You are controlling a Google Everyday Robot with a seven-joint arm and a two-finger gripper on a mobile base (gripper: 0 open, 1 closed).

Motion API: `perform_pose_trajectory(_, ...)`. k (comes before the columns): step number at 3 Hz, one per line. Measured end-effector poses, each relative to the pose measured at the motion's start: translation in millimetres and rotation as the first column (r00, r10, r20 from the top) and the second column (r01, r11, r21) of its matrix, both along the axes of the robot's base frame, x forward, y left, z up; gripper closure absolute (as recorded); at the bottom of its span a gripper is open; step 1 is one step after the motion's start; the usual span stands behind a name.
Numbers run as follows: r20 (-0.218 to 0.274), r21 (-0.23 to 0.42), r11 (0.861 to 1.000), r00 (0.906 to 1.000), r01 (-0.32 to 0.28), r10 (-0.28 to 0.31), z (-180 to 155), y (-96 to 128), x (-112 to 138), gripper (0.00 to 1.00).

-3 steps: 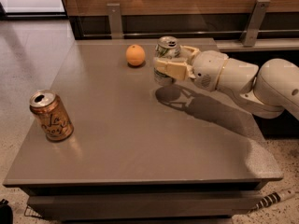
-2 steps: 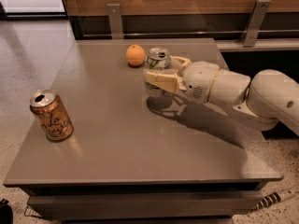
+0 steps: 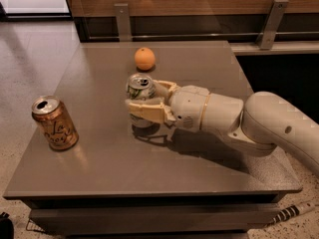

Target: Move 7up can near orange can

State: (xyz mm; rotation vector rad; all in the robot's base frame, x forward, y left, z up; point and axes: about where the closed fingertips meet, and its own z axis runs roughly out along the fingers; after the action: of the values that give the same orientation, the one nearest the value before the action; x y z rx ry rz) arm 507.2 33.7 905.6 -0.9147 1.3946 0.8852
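My gripper should set the 7up can down on the grey table (image 3: 101,155) next to the orange can, on the side that faces my gripper.
The 7up can (image 3: 140,87), silver-white with green markings and an open silver top, is upright between my gripper's fingers near the middle of the grey table (image 3: 99,168). My gripper (image 3: 141,99) reaches in from the right and is shut on the can, one finger in front of it and one behind. I cannot tell whether the can rests on the table or hangs just above it. The orange can (image 3: 54,123), copper-coloured with dark cursive lettering, stands upright near the table's left edge, well to the left of the gripper.
A round orange fruit (image 3: 144,59) lies on the table behind the gripper. My white arm (image 3: 239,118) stretches across the right half of the table. A wooden wall with metal brackets (image 3: 271,21) runs behind the table. Floor lies to the left.
My gripper has carried the 7up can leftward and toward the table's front, away from the orange fruit and closer to the orange can.
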Motion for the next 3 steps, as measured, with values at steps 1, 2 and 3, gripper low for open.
perform_pose_trajectory(1,0.0,0.0,1.0,1.0,0.0,0.0,0.0,0.1,0.0,1.0)
perform_pose_trajectory(2,-0.003,-0.011,1.0,1.0,0.004,-0.004,1.2,5.7,-2.5,1.0)
perform_pose_trajectory(3,-0.006,-0.017,1.0,1.0,0.001,-0.001,3.1,23.2,-11.8,1.0)
